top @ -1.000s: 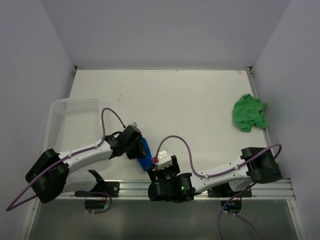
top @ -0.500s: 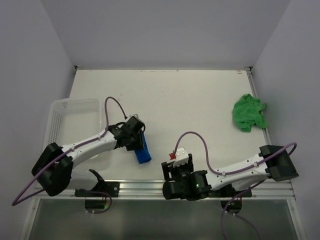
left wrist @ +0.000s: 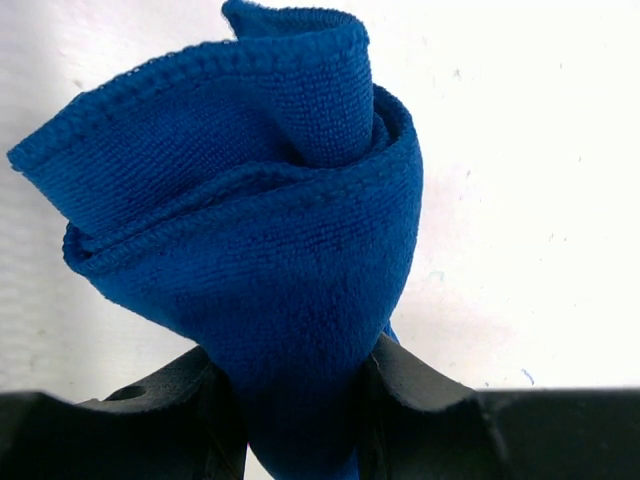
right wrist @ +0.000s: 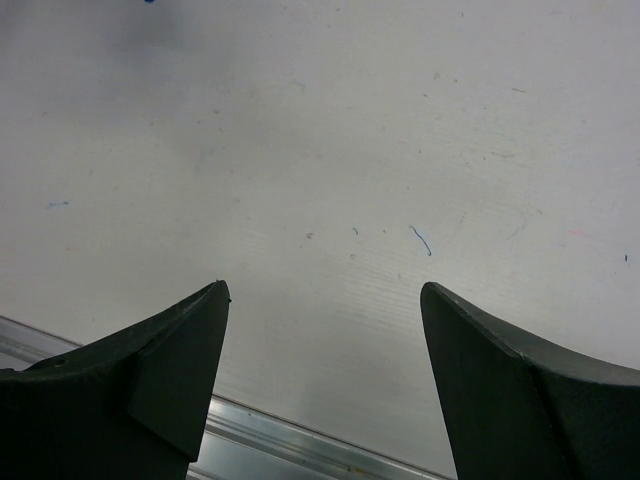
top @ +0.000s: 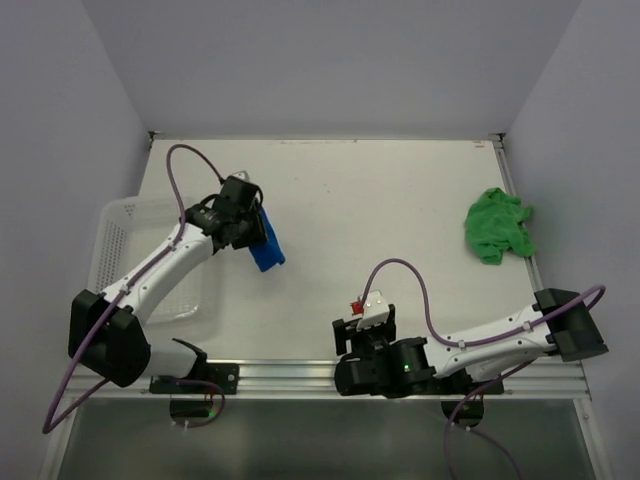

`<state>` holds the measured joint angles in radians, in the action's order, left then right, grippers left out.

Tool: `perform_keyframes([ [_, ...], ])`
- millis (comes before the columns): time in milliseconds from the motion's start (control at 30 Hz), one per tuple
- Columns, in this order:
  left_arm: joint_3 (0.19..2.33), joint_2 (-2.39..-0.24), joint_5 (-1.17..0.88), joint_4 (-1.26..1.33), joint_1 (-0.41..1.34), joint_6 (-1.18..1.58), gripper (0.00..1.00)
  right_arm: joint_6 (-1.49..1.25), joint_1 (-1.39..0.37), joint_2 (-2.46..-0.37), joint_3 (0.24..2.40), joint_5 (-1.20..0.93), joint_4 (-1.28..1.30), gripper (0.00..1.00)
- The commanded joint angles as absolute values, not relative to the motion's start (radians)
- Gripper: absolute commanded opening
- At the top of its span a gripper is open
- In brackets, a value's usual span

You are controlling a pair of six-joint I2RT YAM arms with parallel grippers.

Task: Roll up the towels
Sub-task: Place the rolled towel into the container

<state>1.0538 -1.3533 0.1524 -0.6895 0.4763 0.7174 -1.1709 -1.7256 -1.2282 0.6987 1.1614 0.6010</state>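
Note:
Next, my left gripper lets go of the rolled blue towel inside the far half of the white mesh basket (top: 177, 240).
A rolled royal blue towel (top: 266, 246) hangs above the table just right of the basket, and my left gripper (top: 250, 228) is shut on it. In the left wrist view the blue towel (left wrist: 270, 240) bulges out between the two black fingers (left wrist: 420, 400), its coiled end facing the camera. The bright green towel (top: 497, 225) lies crumpled at the table's right edge, far from both arms. My right gripper (right wrist: 325, 300) stands open over bare table near the front rail, nothing between its fingers; from above it sits at the front centre (top: 365, 325).
A white mesh basket (top: 125, 215) stands at the left edge, partly under the left arm. An aluminium rail (top: 400, 375) runs along the near edge. White walls close in the table at the back and sides.
The left arm has lifted the blue towel from near the front rail and carried it back and left, toward the basket. The right arm has drawn back to the right along the front edge.

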Motion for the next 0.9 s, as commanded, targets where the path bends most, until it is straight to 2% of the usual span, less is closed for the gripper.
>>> perform_keyframes([
  [0, 1.173, -1.315, 0.181, -0.750, 0.388, 0.635, 0.19, -1.206, -1.718, -1.200, 0.690, 1.227, 0.614, 0.81],
  [200, 1.307, -1.276, 0.161, -0.807, 0.146, 0.560, 0.21, -1.181, -1.718, -1.203, 0.698, 1.215, 0.611, 0.81],
  [433, 1.328, -1.269, 0.158, -0.816, -0.182, 0.546, 0.23, -1.140, -1.718, -1.215, 0.721, 1.181, 0.591, 0.81],
  [633, 1.224, -1.275, 0.049, -0.790, -0.351, 0.566, 0.24, -1.075, -1.718, -1.246, 0.747, 1.129, 0.560, 0.81],
  [867, 1.144, -1.321, 0.057, -0.765, -0.426, 0.564, 0.24, -1.035, -1.718, -1.316, 0.784, 1.092, 0.534, 0.81],
])
